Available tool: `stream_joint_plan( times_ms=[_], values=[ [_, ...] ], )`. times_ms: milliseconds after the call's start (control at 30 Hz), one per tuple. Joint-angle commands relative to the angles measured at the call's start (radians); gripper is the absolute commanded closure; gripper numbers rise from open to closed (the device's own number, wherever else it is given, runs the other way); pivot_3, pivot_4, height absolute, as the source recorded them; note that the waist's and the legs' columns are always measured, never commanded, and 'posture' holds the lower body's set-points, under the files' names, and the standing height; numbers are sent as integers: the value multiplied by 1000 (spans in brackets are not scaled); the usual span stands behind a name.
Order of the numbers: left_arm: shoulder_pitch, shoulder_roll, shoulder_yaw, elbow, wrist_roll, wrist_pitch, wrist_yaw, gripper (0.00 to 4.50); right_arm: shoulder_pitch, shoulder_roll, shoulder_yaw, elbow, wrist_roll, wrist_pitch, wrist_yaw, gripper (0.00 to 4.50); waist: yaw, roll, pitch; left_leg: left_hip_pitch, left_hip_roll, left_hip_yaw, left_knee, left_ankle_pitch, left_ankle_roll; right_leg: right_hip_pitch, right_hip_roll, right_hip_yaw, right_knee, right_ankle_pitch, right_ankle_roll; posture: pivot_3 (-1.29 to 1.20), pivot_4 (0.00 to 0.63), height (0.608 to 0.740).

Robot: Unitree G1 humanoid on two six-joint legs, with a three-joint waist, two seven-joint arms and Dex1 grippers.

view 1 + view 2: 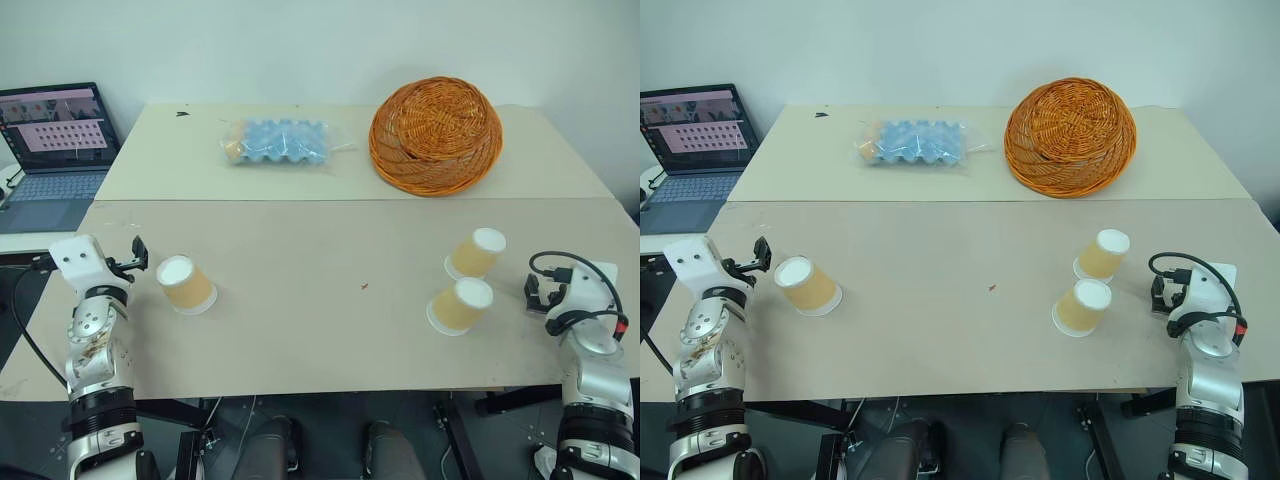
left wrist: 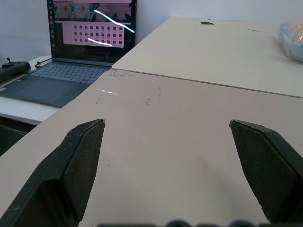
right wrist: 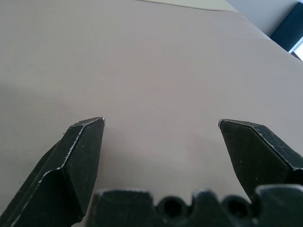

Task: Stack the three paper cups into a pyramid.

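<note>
The robot's right gripper needs to next move to the tan sides [image 1: 457, 309] of the front paper cup in the close-together pair and close there.
Three tan paper cups stand upside down on the beige table [image 1: 320, 330], white bases up. One cup [image 1: 185, 285] is near the left side. The other two are on the right, one cup [image 1: 477, 253] farther back and one cup [image 1: 462, 305] nearer the front, close together but apart. My left gripper [image 1: 135, 255] hovers just left of the left cup, open, with bare table between its fingers [image 2: 80, 156]. My right gripper [image 1: 537, 293] is to the right of the front right cup, open and empty, its fingers [image 3: 78, 156] over bare table.
An orange wicker basket [image 1: 436, 135] lies upside down at the back right. A bagged blue egg tray [image 1: 280, 142] lies at the back middle. An open laptop [image 1: 55, 140] sits off the table's left side. A seam crosses the table behind the cups.
</note>
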Motion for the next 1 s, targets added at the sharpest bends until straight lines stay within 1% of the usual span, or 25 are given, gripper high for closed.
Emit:
stream_joint_plan(
  times_ms=[33, 100, 200, 267, 300, 333, 400, 467, 533, 600, 667, 733, 800, 833, 900, 1000],
  values=[
    [-11, 4, 19, -40, -22, -38, -13, 0, -17, -24, -9, -11, -4, -36, -6, 9, 0, 0, 0, 0, 0, 0, 0, 0, 0, 0, 0, 0, 0, 0, 0, 0, 150, 726],
    [-53, 12, 71, -88, -109, -13, -31, 0, -20, -29, -12, -9, -4, -34, -5, 9, 0, 0, 0, 0, 0, 0, 0, 0, 0, 0, 0, 0, 0, 0, 0, 0, 150, 726],
    [-115, 33, 91, -226, -237, 51, -60, 0, -21, -35, -14, -3, -4, -35, -3, 9, 3, -1, 0, 0, 0, -1, 0, 0, 0, 0, 0, 0, 0, 0, 0, 0, 150, 726],
    [-134, 56, 47, -353, -323, 124, -129, 0, -22, -40, -14, 3, -4, -35, -3, 9, 5, -1, 0, 0, 0, -1, 0, 0, -1, 0, -1, 0, 0, 0, 0, 0, 150, 726],
    [-134, 65, 33, -391, -345, 146, -148, 0, -23, -42, -14, 5, -4, -36, -3, 9, 5, -1, 0, 0, 0, -1, 0, 1, -2, 1, -1, 0, -1, 0, 0, 0, 150, 726],
    [-141, 84, 9, -448, -385, 190, -173, 0, -25, -45, -14, 9, -4, -36, -2, 9, 5, 0, 0, 0, -1, -1, 0, 3, -6, 1, -1, 0, -1, 0, 0, 0, 150, 726],
    [-166, 120, -33, -543, -470, 279, -207, 0, -31, -52, -15, 18, -4, -39, -1, 9, 2, 1, -1, 0, -1, 0, 0, 3, -6, 1, -1, 0, -1, 0, 0, 0, 150, 726],
    [-167, 162, -82, -637, -589, 376, -271, 0, -35, -59, -19, 26, -5, -42, -3, 9, -1, 1, -1, 0, -1, 0, 0, 4, -6, 1, 0, 1, -1, 0, 0, 0, 150, 726],
    [-120, 211, -140, -727, -669, 456, -354, 0, -35, -66, -25, 30, -3, -44, -3, 9, -2, 1, -1, 0, 0, 0, 0, 4, -6, 1, 0, 0, 0, 0, 0, 0, 150, 726],
    [-40, 252, -217, -812, -728, 517, -441, 0, -26, -77, -33, 26, -2, -43, -1, 9, -6, 2, -1, 0, 0, 1, 0, 4, -6, 1, 0, 1, -1, 0, 0, 0, 150, 726],
    [46, 294, -305, -864, -709, 542, -519, 0, -2, -103, -43, 9, -7, -41, 6, 9, -6, 3, -2, 1, 0, 2, 0, 4, -6, 2, 1, 3, -1, -1, 1, 0, 150, 726],
    [88, 306, -351, -874, -664, 529, -547, 0, 36, -146, -76, -26, 6, -31, 33, 9, -2, 3, -2, 2, 0, 2, -1, 4, -5, 2, 1, 3, 0, -1, 1, 0, 150, 726],
    [104, 303, -357, -880, -664, 519, -562, 0, 82, -197, -114, -67, 42, -9, 94, 9, 7, 4, -1, 2, 0, 2, -1, 2, -3, 2, 2, 3, 0, -1, 0, 0, 150, 726],
    [107, 304, -360, -883, -659, 516, -572, 0, 108, -223, -132, -88, 64, -1, 139, 9, 10, 4, -1, 2, 0, 2, 0, 0, 1, 2, 2, 2, 0, -1, 0, 0, 150, 726],
    [106, 312, -366, -886, -650, 515, -591, 0, 184, -279, -182, -145, 152, 35, 294, 9, 14, 4, -2, 2, 0, 2, 0, 0, 2, 3, 1, 3, -1, -1, 0, 0, 150, 726],
    [106, 333, -372, -893, -627, 510, -627, 0, 356, -372, -264, -248, 286, 101, 585, 9, 20, 5, -2, 4, 1, 2, 0, 0, 3, 4, 1, 3, -2, -1, 0, 0, 150, 726]
  ],
)
